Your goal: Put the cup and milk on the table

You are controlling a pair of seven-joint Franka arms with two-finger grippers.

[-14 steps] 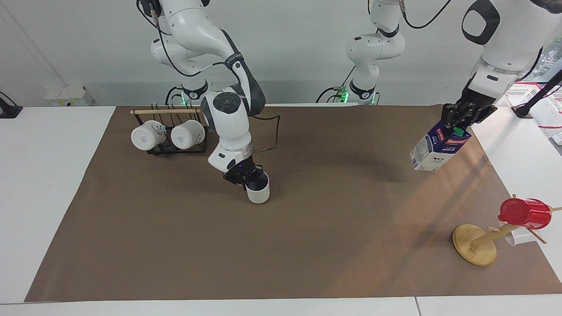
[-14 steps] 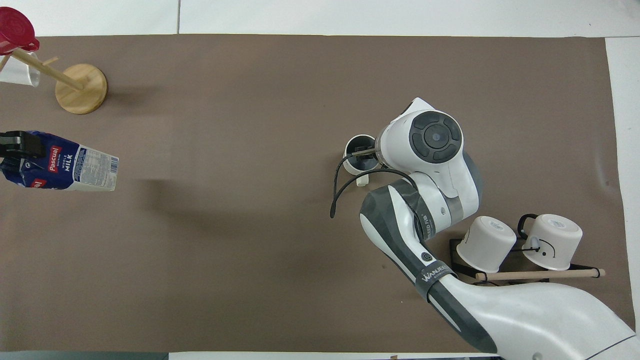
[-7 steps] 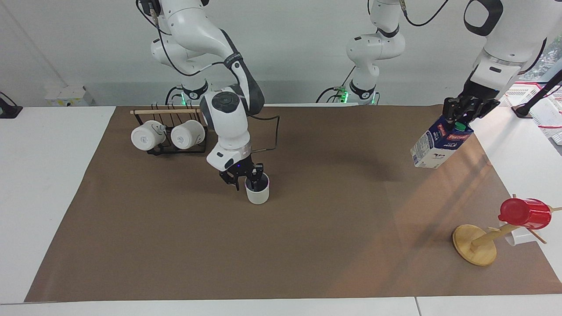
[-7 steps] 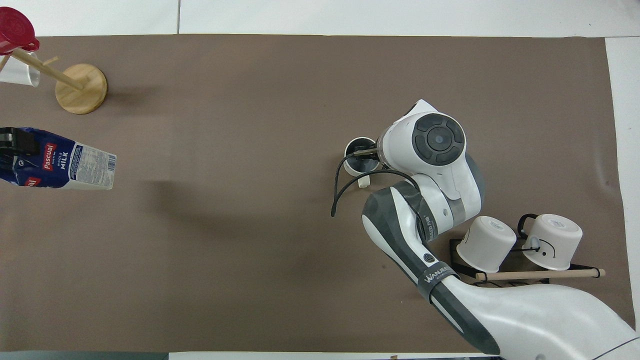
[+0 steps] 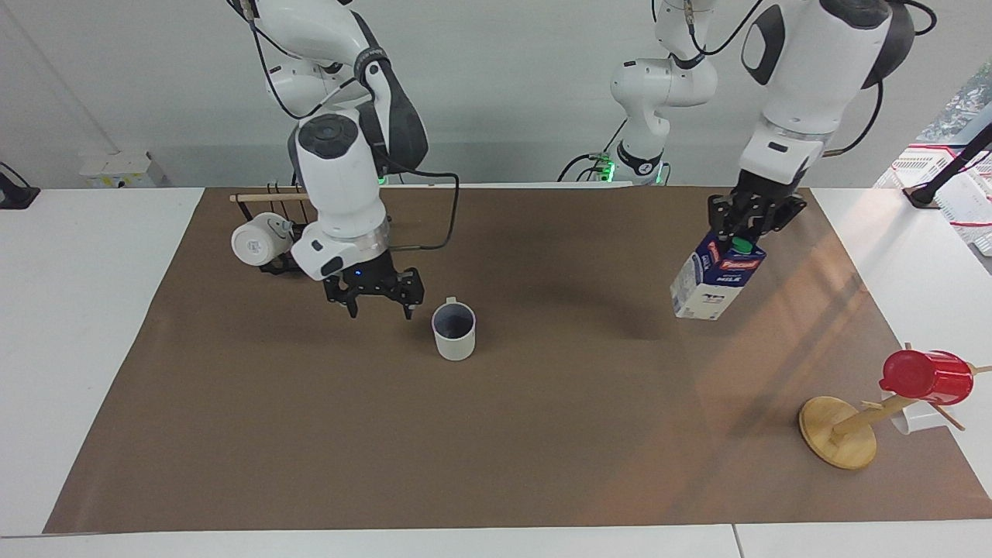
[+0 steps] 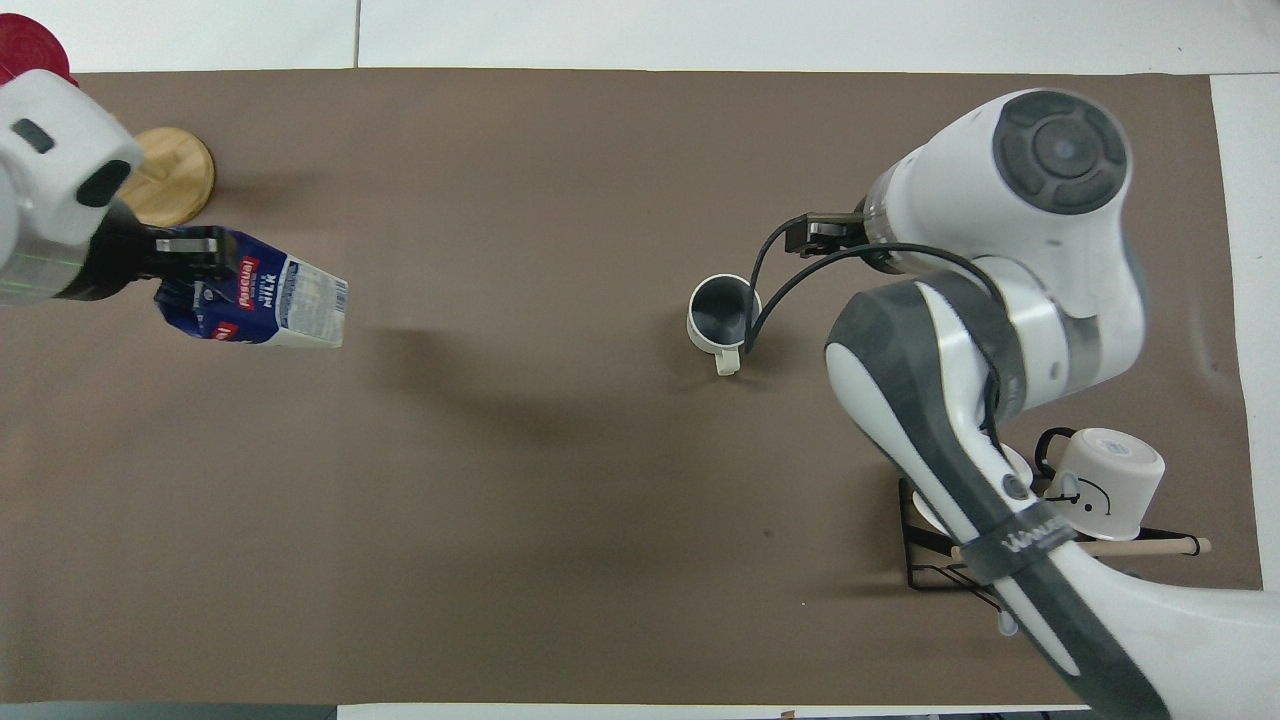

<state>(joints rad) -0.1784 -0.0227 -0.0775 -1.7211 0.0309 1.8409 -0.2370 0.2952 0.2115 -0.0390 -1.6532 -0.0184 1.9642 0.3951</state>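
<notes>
Next, my left gripper sets the milk down and lets go of it on the brown paper (image 6: 624,324) close beside the cup, toward the wooden mug tree.
The cup (image 5: 454,332) stands upright on the table's brown paper (image 5: 542,449), its handle toward the robots; it also shows in the overhead view (image 6: 722,312). My right gripper (image 5: 380,310) is open and empty, raised over the paper beside the cup on the rack's side, clear of it. My left gripper (image 5: 740,232) is shut on the blue top of the milk (image 5: 713,279) and holds the carton tilted in the air over the paper toward the left arm's end. The milk also shows in the overhead view (image 6: 265,302).
A black rack with white mugs (image 5: 256,242) stands near the right arm's base. A wooden mug tree (image 5: 841,430) with a red cup (image 5: 926,377) stands at the left arm's end, farther from the robots. White baskets (image 5: 957,178) sit off the paper there.
My right gripper has let go of the cup, opened, risen and drawn away toward the rack. My left gripper has carried the milk inward over the paper.
</notes>
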